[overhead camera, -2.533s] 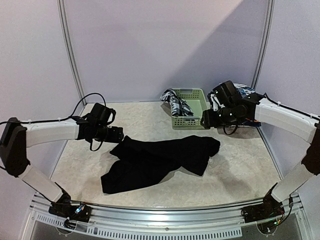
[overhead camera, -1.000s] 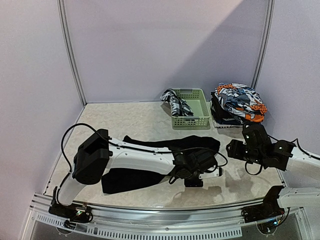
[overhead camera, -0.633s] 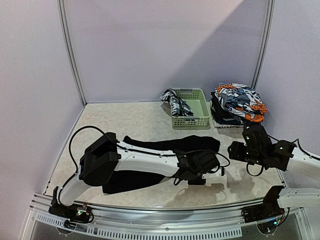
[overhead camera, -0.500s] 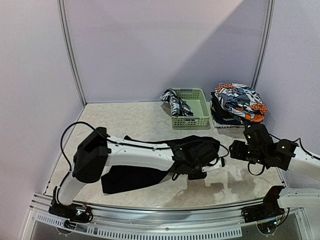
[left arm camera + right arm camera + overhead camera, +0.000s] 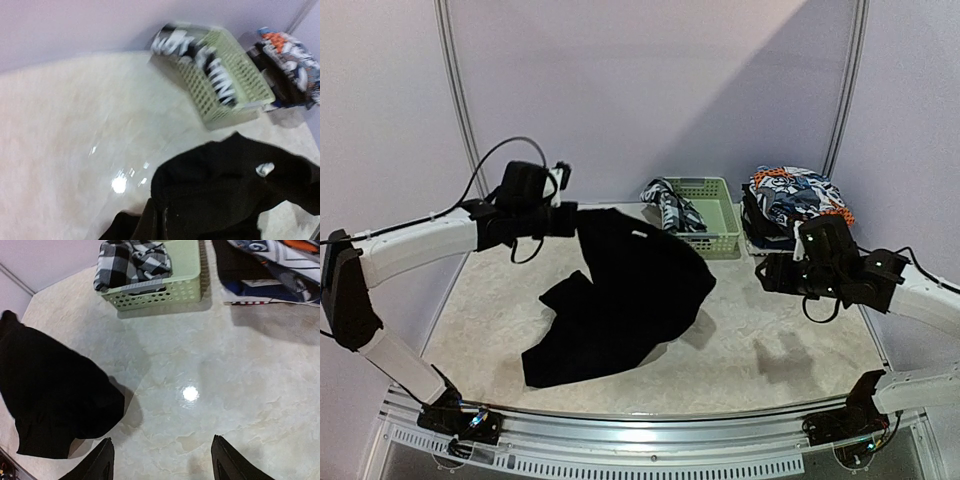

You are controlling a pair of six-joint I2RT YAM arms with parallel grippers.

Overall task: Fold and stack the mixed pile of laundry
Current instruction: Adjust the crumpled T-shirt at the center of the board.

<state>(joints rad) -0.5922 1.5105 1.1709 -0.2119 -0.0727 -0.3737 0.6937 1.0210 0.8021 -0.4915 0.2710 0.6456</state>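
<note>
The robot's right gripper will close on the near corner of the black cloth (image 5: 641, 365) (image 5: 68, 457), where the cloth's front edge ends on the right gripper's side.
The large black cloth (image 5: 625, 300) hangs lifted at one edge, its lower part still lying on the table. My left gripper (image 5: 570, 220) is raised at the back left and shut on that upper edge; in the left wrist view the closed fingers (image 5: 161, 225) pinch the black cloth (image 5: 235, 190). My right gripper (image 5: 765, 272) hovers open over bare table on the right, clear of the cloth. The right wrist view shows its fingertips (image 5: 164, 462) apart with nothing between them and the black cloth (image 5: 50, 390) to the left. The checked shirt (image 5: 670, 208) lies in the basket. Orange-blue-white printed pieces (image 5: 798, 205) are piled at the back right.
The pale green slotted basket (image 5: 705, 238) stands at the back centre, also seen as the basket (image 5: 165, 290) in the right wrist view and the basket (image 5: 235, 85) in the left wrist view. Walls enclose the table on the left, back and right.
The left gripper closed on the black cloth near the front right, then swung up and back to the left, lifting and spreading it. The right gripper shifted right and toward the front and stayed open.
</note>
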